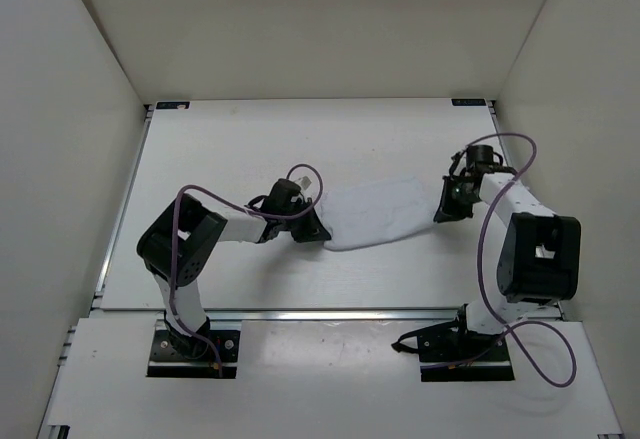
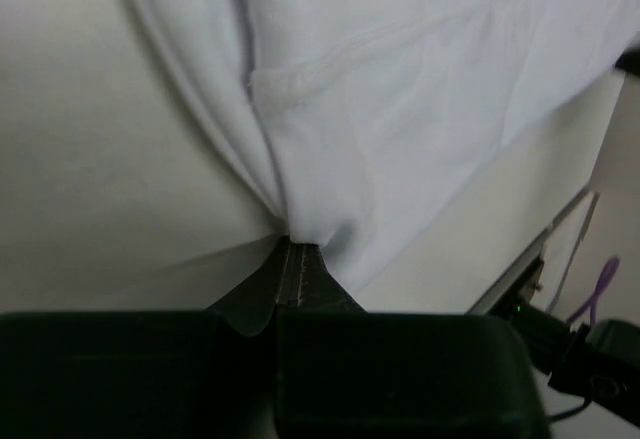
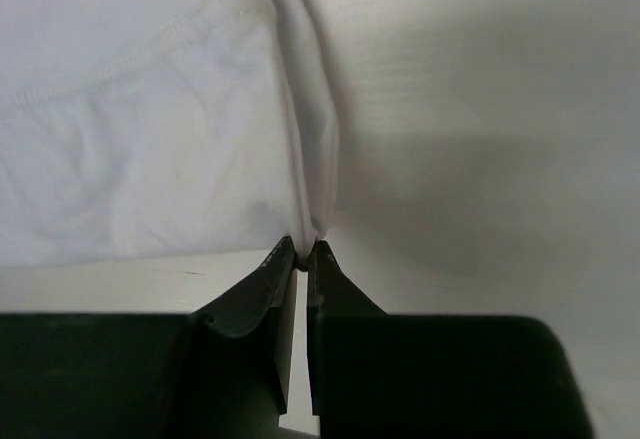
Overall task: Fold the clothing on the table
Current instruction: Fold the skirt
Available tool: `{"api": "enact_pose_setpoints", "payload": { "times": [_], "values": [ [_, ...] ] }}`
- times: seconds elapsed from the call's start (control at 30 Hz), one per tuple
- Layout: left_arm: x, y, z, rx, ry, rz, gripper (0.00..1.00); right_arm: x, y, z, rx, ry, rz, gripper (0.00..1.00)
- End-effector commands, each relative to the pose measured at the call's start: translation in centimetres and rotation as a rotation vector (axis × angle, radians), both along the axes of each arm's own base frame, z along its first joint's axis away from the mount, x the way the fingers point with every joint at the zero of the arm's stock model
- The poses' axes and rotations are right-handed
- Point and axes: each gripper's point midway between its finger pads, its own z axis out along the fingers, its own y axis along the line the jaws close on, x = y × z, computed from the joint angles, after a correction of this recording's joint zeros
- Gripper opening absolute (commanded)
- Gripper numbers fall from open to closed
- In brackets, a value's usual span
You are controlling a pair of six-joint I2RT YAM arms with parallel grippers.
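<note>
The robot's right gripper needs to release the pinched edge of the clothing on the near corner (image 1: 319, 248) by the left gripper's fingers.
The clothing (image 1: 378, 215) is a thin white garment lying wrinkled across the middle of the table (image 1: 240, 149), between the two arms. My left gripper (image 1: 318, 233) is shut on its left near corner, and the cloth (image 2: 380, 109) bunches into a fold right at the closed tips (image 2: 296, 244). At the garment's right end, my right gripper (image 1: 446, 211) is shut on a pinched edge. In the right wrist view that edge of the clothing (image 3: 130, 139) runs as a narrow ridge down into the tips (image 3: 303, 256).
White walls close in the table on the left, back and right. Metal rails (image 1: 330, 312) run along the near edge, with both arm bases (image 1: 190, 344) just in front of them. Purple cables (image 1: 500, 209) loop off each arm.
</note>
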Motion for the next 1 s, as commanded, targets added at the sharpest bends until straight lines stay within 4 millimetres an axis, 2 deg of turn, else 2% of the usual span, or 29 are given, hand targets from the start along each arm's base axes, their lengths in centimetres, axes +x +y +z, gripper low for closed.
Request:
{"api": "enact_pose_setpoints", "payload": {
  "times": [0.0,0.03,0.1,0.13,0.17,0.23,0.27,0.33,0.37,0.4,0.43,0.5,0.53,0.63,0.73,0.97],
  "values": [
    [-3.7,1.5,-3.5,0.077,0.106,-0.011,0.00,2.3,-0.4,3.0,-0.189,-0.047,0.106,0.00],
    [-4.0,1.6,-3.9,0.085,0.126,-0.014,0.00,3.3,-0.6,4.7,-0.221,-0.086,0.108,0.00],
    [-3.5,1.5,-3.8,0.085,0.115,-0.017,0.00,4.3,4.0,6.9,-0.254,-0.156,0.245,0.00],
    [-3.5,1.5,-3.9,0.089,0.116,-0.015,0.00,5.0,5.3,8.4,-0.257,-0.203,0.270,0.00],
    [-3.4,1.5,-3.9,0.086,0.117,-0.008,0.00,5.0,8.1,9.0,-0.242,-0.231,0.333,0.00],
    [-3.0,1.5,-3.4,0.073,0.112,0.001,0.00,3.9,13.8,9.3,-0.172,-0.271,0.447,0.01],
    [-3.1,1.5,-3.6,0.082,0.115,-0.001,0.00,3.6,15.7,9.2,-0.117,-0.285,0.460,0.00],
    [-2.9,1.5,-3.3,0.077,0.104,0.005,0.00,1.8,20.7,8.7,0.027,-0.311,0.540,0.00],
    [-2.9,1.5,-3.3,0.073,0.109,0.001,0.00,1.6,21.9,8.1,0.074,-0.328,0.528,0.00],
    [-3.1,1.7,-3.5,0.079,0.113,0.005,0.00,1.3,24.0,8.5,0.155,-0.361,0.559,0.00],
    [-2.9,1.9,-3.4,0.079,0.106,0.015,0.00,-0.4,25.1,7.1,0.216,-0.305,0.565,0.00],
    [-3.4,2.3,-3.7,0.080,0.119,0.014,0.00,-1.0,26.8,6.2,0.289,-0.307,0.574,0.00],
    [-3.2,2.4,-3.5,0.082,0.115,0.018,0.00,-2.2,27.6,5.1,0.312,-0.266,0.588,0.00],
    [-3.4,3.0,-3.7,0.085,0.114,0.025,0.00,-3.8,29.0,2.9,0.338,-0.214,0.614,0.00],
    [-3.9,3.6,-4.1,0.099,0.121,0.029,0.00,-4.7,30.6,2.1,0.360,-0.199,0.647,0.00],
    [-4.5,4.0,-4.3,0.099,0.137,0.022,0.00,-4.0,32.0,5.5,0.418,-0.262,0.649,0.00]
  ]
}}
